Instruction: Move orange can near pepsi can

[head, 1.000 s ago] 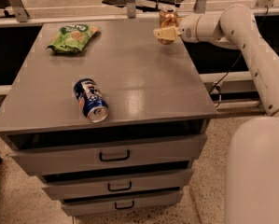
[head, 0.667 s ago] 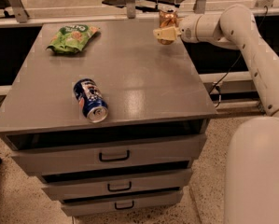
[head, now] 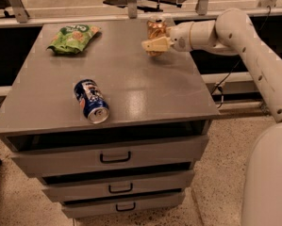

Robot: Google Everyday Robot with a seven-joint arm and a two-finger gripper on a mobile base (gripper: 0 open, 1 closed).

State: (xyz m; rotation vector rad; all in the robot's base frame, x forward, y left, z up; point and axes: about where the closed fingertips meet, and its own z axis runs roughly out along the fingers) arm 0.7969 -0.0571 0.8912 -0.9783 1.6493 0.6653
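Next, I let go of the orange can with my gripper, upright on the grey cabinet top just behind the pepsi can [head: 114,80].
The orange can [head: 154,31] is upright in my gripper [head: 154,45], held just above the far right part of the grey cabinet top [head: 131,84]. The gripper's pale fingers [head: 152,44] are shut around the can's lower body. The pepsi can [head: 91,100], dark blue with red and white marks, lies on its side near the front left of the top, silver end toward the front. The orange can is well to the right of and behind the pepsi can.
A green chip bag [head: 73,38] lies at the far left of the top. My white arm [head: 239,41] reaches in from the right, past the cabinet's right edge. Drawers [head: 114,157] face the front below. Metal rails and posts [head: 131,4] run behind the cabinet.
My gripper has moved the orange can slightly left and toward the front over the top. The pepsi can and chip bag have not moved.
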